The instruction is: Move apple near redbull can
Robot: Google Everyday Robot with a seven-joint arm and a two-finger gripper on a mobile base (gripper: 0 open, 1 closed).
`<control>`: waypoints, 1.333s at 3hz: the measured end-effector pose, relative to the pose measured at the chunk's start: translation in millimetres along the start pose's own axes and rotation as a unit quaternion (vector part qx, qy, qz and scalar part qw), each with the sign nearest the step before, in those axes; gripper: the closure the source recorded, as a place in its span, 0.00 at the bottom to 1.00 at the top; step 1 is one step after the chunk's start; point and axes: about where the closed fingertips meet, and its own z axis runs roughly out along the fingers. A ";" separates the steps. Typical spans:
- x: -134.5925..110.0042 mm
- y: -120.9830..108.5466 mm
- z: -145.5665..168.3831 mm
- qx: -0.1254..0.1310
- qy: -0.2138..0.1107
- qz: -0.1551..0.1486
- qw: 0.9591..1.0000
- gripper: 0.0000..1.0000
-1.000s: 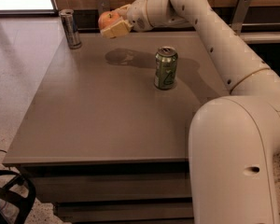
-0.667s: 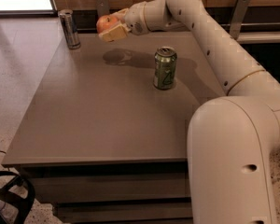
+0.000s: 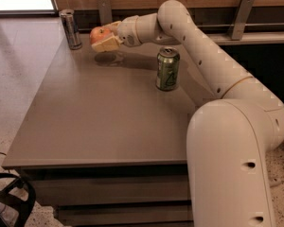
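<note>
My gripper should release the apple on the grey table (image 3: 101, 46) next to the redbull can, toward the wooden wall.
The redbull can (image 3: 70, 29), slim and silver with dark blue, stands upright at the table's far left corner. My gripper (image 3: 103, 36) is shut on the apple (image 3: 98, 33), red-orange with a yellowish blush, and holds it a little above the table, just right of the can. A shadow of the apple lies on the table below it. The arm reaches in from the right across the back of the table.
A shorter green can (image 3: 167, 68) stands upright right of centre, under the arm. The grey table (image 3: 99, 122) has its left edge by a speckled floor. A wooden wall with metal brackets (image 3: 239, 14) runs behind. Black cables lie at the bottom left.
The gripper has carried the apple leftward, closer to the redbull can. Both cans have stayed put.
</note>
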 end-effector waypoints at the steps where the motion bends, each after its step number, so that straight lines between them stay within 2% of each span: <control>1: 1.7 3.6 6.0 0.006 -0.001 -0.002 1.000 1.00; 3: 12.8 -3.2 15.8 0.027 0.009 0.000 1.000 1.00; 4: 16.8 -4.5 18.2 0.038 0.043 -0.004 0.998 1.00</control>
